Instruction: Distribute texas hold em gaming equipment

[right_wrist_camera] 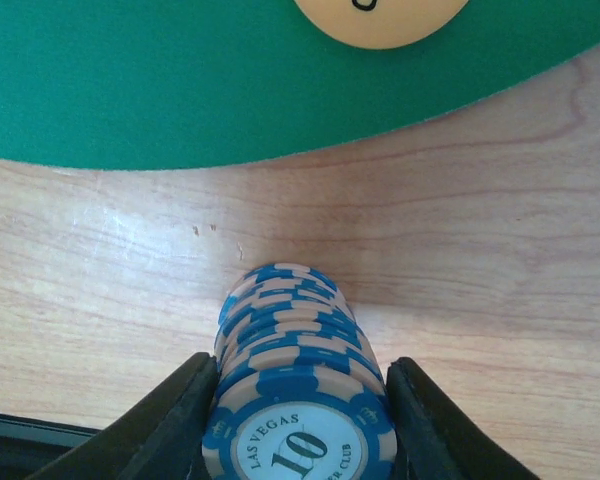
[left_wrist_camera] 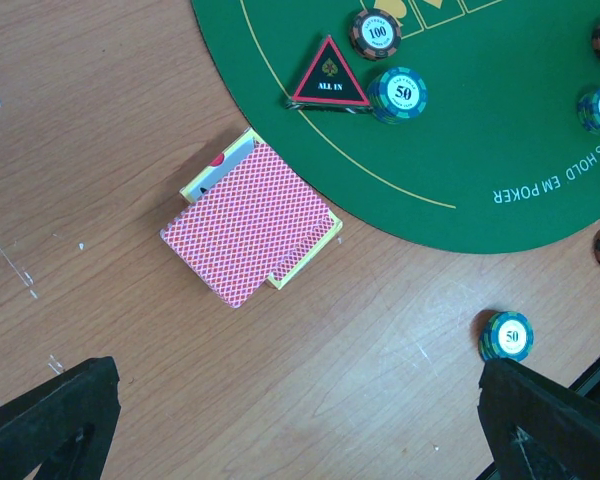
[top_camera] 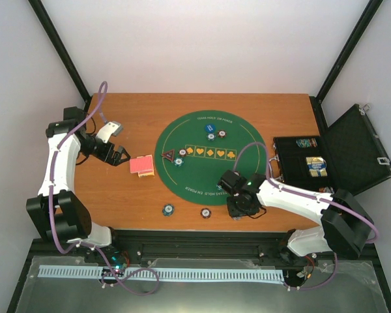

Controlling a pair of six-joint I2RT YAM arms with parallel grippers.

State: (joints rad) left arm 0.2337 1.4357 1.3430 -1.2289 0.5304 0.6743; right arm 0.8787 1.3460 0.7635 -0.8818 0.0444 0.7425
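Next, my right hand releases the 10 chips on the green mat's rim (top_camera: 172,176), between the 50 chip and the wood.
A deck of red-backed playing cards (left_wrist_camera: 250,222) lies on the wood just left of the green mat; it also shows in the top view (top_camera: 142,165). My left gripper (left_wrist_camera: 300,440) is open and empty, hovering short of the deck, to its left in the top view (top_camera: 122,155). The black-red triangular marker (left_wrist_camera: 328,78) lies on the mat beside a 100 chip (left_wrist_camera: 375,33) and a 50 chip (left_wrist_camera: 400,95). My right gripper (right_wrist_camera: 302,365) is shut on a stack of blue/white 10 chips (right_wrist_camera: 290,340) that stands on the wood near the mat's front edge (top_camera: 241,205).
An orange button disc (right_wrist_camera: 380,15) lies on the green mat (top_camera: 202,179). Loose chips sit on the wood (top_camera: 169,209) (top_camera: 205,212) and on the mat (top_camera: 210,135). The open black case (top_camera: 313,160) stands at the right. The table's front edge is close to the right gripper.
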